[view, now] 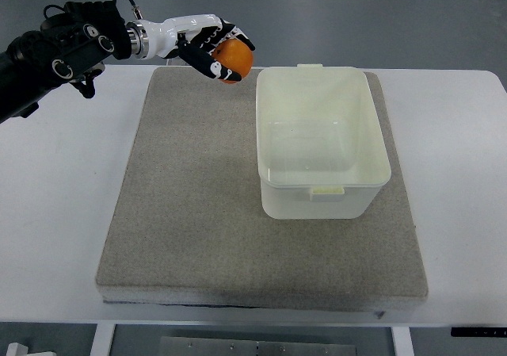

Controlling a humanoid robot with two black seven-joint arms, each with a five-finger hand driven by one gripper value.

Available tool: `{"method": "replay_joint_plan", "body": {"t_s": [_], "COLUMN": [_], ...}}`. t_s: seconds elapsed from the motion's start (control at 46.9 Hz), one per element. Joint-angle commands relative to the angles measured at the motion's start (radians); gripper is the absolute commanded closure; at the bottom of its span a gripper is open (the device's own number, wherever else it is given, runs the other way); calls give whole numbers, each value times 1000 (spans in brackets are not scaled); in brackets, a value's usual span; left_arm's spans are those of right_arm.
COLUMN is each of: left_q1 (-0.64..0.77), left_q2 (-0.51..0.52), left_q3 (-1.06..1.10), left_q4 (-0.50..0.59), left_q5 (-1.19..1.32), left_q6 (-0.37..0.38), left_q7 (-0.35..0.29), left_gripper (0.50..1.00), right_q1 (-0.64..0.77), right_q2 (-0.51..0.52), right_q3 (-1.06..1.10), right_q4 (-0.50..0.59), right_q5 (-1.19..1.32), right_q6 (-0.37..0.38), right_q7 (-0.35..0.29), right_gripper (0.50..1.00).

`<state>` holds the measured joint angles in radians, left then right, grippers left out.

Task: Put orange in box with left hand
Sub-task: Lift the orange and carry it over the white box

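Note:
Next, I will let go of the orange with my left gripper above the white box (291, 183), and it will come to rest inside, close to the box's near side with the handle tab.
My left hand (215, 51) comes in from the upper left on a black arm and holds the orange (236, 61) in its curled fingers. The fruit hangs above the far edge of the grey mat (182, 197), just left of the box's far-left corner. The box (321, 82) is a translucent white plastic tub, open at the top, with nothing visible inside. It stands on the right half of the mat. No right hand shows in the top view.
The mat lies on a white table (55, 213). The mat's left half and front strip are bare. Below the table's front edge a grey floor panel (238, 346) shows.

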<state>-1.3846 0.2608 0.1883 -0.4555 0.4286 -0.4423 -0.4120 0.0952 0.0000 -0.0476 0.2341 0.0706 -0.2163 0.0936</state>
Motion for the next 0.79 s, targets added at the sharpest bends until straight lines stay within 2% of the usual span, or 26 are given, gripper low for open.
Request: {"method": "replay_joint_plan", "body": {"t_s": [0.0, 0.128, 0.32, 0.448, 0.768], "left_q1": [1, 19, 30, 24, 4], "left_q2": [5, 6, -5, -15, -120], "left_q3": [-58, -148, -158, -159, -161], "left_q4": [0, -5, -14, -15, -15], "left_q5": [-27, -27, -16, -19, -25], "left_q6": [-19, -68, -124, -125, -122], "left_q7": [-1, -1, -2, -1, -1], "left_gripper": [1000, 1000, 1000, 1000, 1000], "right_q1": [0, 0, 0, 0, 0], "right_q2": [0, 0, 0, 0, 0], "right_q3": [0, 0, 0, 0, 0], "right_q4": [-1, 1, -1, 1, -1], "right_q5": [0, 0, 0, 0, 0], "right_q6": [0, 0, 0, 0, 0], "right_q7": [0, 0, 0, 0, 0], "right_gripper": [556, 556, 556, 556, 556]}}
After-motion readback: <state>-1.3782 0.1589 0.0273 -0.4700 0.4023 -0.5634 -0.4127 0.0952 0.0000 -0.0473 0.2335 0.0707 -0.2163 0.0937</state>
